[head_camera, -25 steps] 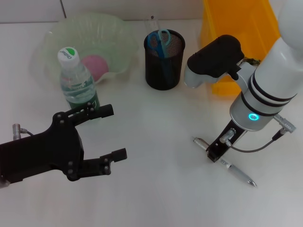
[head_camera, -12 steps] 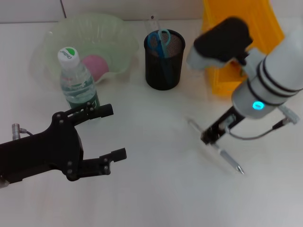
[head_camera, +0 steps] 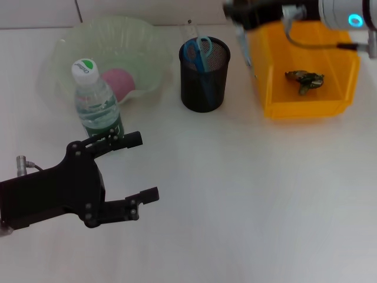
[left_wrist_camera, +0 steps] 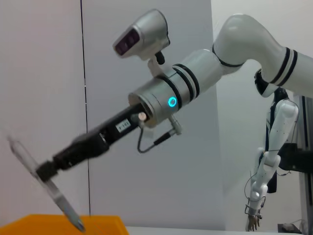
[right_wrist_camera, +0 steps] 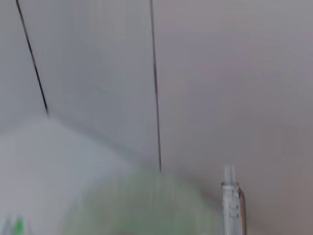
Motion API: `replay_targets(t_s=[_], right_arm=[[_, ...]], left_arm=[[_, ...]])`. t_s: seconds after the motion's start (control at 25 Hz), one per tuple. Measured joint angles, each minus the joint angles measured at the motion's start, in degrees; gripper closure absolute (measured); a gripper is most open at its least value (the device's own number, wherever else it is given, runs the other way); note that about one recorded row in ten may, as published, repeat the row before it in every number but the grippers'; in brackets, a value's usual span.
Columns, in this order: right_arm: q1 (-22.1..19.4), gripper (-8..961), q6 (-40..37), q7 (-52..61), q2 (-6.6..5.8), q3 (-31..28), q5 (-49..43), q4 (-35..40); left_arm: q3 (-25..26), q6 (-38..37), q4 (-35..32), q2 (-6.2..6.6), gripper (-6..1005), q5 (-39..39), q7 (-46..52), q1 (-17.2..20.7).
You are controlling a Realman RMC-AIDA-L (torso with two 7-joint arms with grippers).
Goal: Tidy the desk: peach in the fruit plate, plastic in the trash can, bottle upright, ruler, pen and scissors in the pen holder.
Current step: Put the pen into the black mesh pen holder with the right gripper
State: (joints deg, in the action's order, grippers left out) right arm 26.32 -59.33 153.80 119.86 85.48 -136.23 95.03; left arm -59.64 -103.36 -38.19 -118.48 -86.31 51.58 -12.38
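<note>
My right gripper will release the pen, now hanging tilted below it, into the black mesh pen holder, at a spot on the fruit plate side of the blue scissors (head_camera: 185, 55).
My right gripper (head_camera: 237, 14) is high at the back, between the black mesh pen holder (head_camera: 204, 79) and the yellow trash can (head_camera: 330, 105). It is shut on the pen (head_camera: 243, 46), which hangs tilted below it. The pen also shows in the left wrist view (left_wrist_camera: 55, 195) and the right wrist view (right_wrist_camera: 231, 200). Blue scissors (head_camera: 198, 48) and a clear ruler (head_camera: 190, 26) stand in the holder. The pink peach (head_camera: 118, 81) lies in the green fruit plate (head_camera: 147, 41). The bottle (head_camera: 94, 100) stands upright. Crumpled plastic (head_camera: 304, 80) lies in the trash can. My left gripper (head_camera: 141, 168) is open and empty at front left.
The bottle stands just in front of the fruit plate and close behind my left gripper's upper finger (head_camera: 131, 139). The white table (head_camera: 235, 194) stretches across the front and right.
My right gripper has lifted the pen off the table at front right and carried it up and back, to beside the pen holder. The left arm has not moved.
</note>
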Motion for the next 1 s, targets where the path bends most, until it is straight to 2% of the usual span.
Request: replay_targets(t_s=[0.12,0.24,0.28,0.32,0.36,0.52,0.64,0.72,1.0], right_arm=[[-2.9,822,14.6,-16.5,-0.33,1.5,17.0,-6.2],[-3.4,822,21.9,-38.7,-0.28,4.2,36.5,-15.4],[-3.3,821,23.3,-47.9,-0.16,5.3,44.1,-18.9],[-2.6,821,24.0,-66.3,-0.1,7.1,60.5,-25.9],[-2.6,821,24.0,-66.3,-0.1,7.1,60.5,-25.9],[-1.1,821,19.8,-95.1,-0.08,9.2,87.2,-38.2],[0.2,821,16.3,-105.7,-0.04,9.6,97.7,-45.4],[1.4,821,14.7,-108.5,-0.04,9.6,101.7,-49.7],[5.1,822,12.4,-110.2,-0.04,9.3,104.6,-59.7]], left_arm=[[0.0,0.0,0.1,0.0,133,0.0,-0.5,0.1],[0.0,0.0,0.2,0.0,133,0.0,-0.5,0.1],[0.0,0.0,0.2,0.0,133,0.0,-0.5,0.2],[0.0,0.0,0.2,0.0,133,0.0,-0.5,0.2],[0.0,0.0,0.2,0.0,133,0.0,-0.5,0.2],[0.0,0.0,0.2,0.01,133,0.0,-0.5,0.3],[0.0,0.0,0.3,0.0,133,0.0,-0.5,0.3],[0.0,0.0,0.2,0.0,133,0.0,-0.5,0.3],[0.0,0.0,0.2,0.0,133,0.0,-0.5,0.2]])
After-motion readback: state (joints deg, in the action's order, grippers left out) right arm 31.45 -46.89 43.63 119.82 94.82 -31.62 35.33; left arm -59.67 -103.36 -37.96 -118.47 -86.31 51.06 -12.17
